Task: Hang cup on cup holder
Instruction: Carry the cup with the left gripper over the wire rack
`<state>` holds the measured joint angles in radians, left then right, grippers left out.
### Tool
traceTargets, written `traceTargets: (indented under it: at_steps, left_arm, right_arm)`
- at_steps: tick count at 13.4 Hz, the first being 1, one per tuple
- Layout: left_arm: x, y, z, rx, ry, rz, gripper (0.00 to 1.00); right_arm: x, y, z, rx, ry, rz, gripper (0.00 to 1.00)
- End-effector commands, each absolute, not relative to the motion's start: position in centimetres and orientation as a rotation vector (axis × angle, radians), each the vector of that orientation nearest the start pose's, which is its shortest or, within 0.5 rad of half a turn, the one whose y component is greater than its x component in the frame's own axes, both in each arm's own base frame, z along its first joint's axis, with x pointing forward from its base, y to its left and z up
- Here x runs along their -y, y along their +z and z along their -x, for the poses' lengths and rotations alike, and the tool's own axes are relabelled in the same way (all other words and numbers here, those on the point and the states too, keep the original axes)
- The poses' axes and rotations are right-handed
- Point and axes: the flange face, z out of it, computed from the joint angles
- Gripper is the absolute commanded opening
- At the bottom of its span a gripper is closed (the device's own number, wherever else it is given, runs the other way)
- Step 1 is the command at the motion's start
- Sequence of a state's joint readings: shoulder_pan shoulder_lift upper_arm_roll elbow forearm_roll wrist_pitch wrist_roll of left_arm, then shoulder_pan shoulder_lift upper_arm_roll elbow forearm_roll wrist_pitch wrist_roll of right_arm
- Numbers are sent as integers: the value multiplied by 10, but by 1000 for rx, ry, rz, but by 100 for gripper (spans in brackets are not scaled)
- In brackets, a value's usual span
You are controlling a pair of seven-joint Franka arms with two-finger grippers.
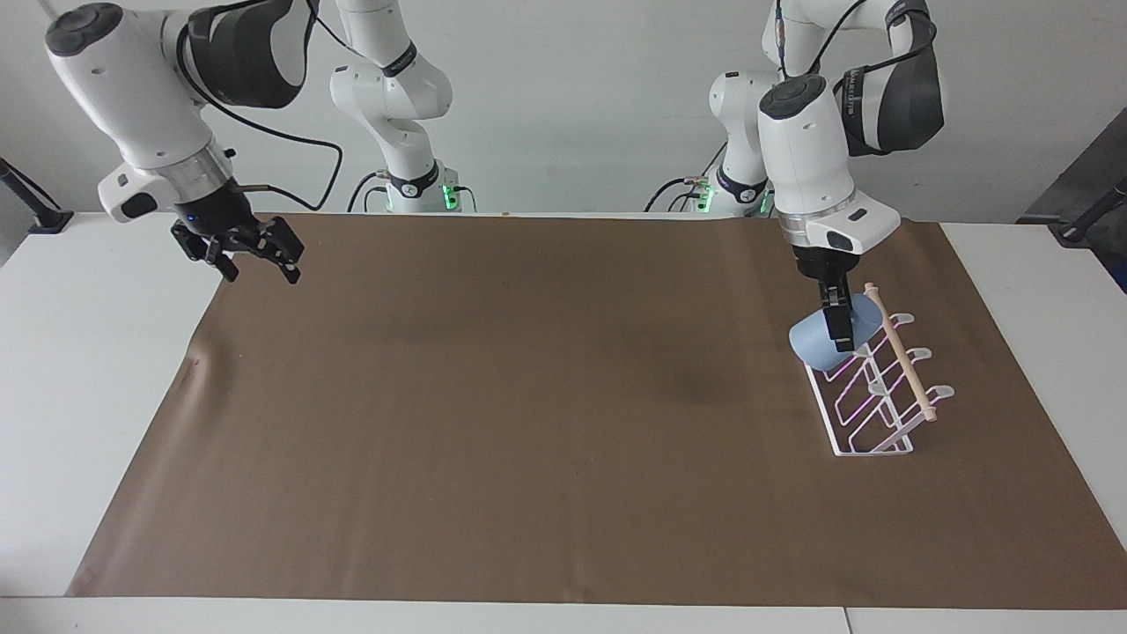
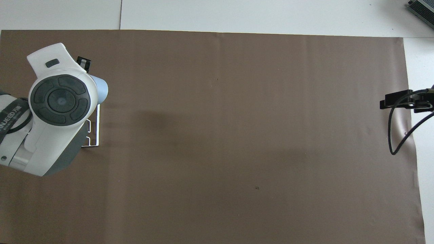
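Note:
Next, the left gripper releases the light-blue cup on the white wire cup holder's peg (image 2: 83, 94) farthest from the robots. The cup is tilted in the air over the holder.
My left gripper (image 1: 837, 332) is shut on the light-blue cup (image 1: 812, 346), which is tilted on its side. It holds the cup in the air over the end of the white wire cup holder (image 1: 872, 401) that is farther from the arms' bases, above the prong at that end. I cannot tell whether cup and prong touch. In the overhead view the left wrist hides most of the cup (image 2: 102, 89) and of the cup holder (image 2: 96, 130). My right gripper (image 1: 261, 269) is open and empty, waiting in the air over the mat's edge at the right arm's end (image 2: 390, 102).
A brown mat (image 1: 528, 423) covers most of the white table (image 1: 79, 370). The cup holder stands on the mat near the left arm's end. A black cable loops from the right wrist (image 2: 395, 135).

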<state>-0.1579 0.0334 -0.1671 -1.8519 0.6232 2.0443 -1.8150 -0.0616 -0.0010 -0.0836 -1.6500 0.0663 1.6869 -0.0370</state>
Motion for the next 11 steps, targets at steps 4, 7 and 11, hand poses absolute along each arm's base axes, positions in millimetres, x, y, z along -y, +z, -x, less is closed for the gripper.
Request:
traceTargets:
  at_steps: [4,7,11]
  left_arm:
    - [126,498,-591,1563,-914,2290,0]
    - [106,497,-600,1586,-927,2286,0]
    - [97,482,-606,1593,-912,2295,0]
  right_arm:
    - [76,609,-537,-380,8,3082,100]
    - [75,612,-537,-345,-4,3090,100]
    - [63,621,-539,-316,-39,3103,100]
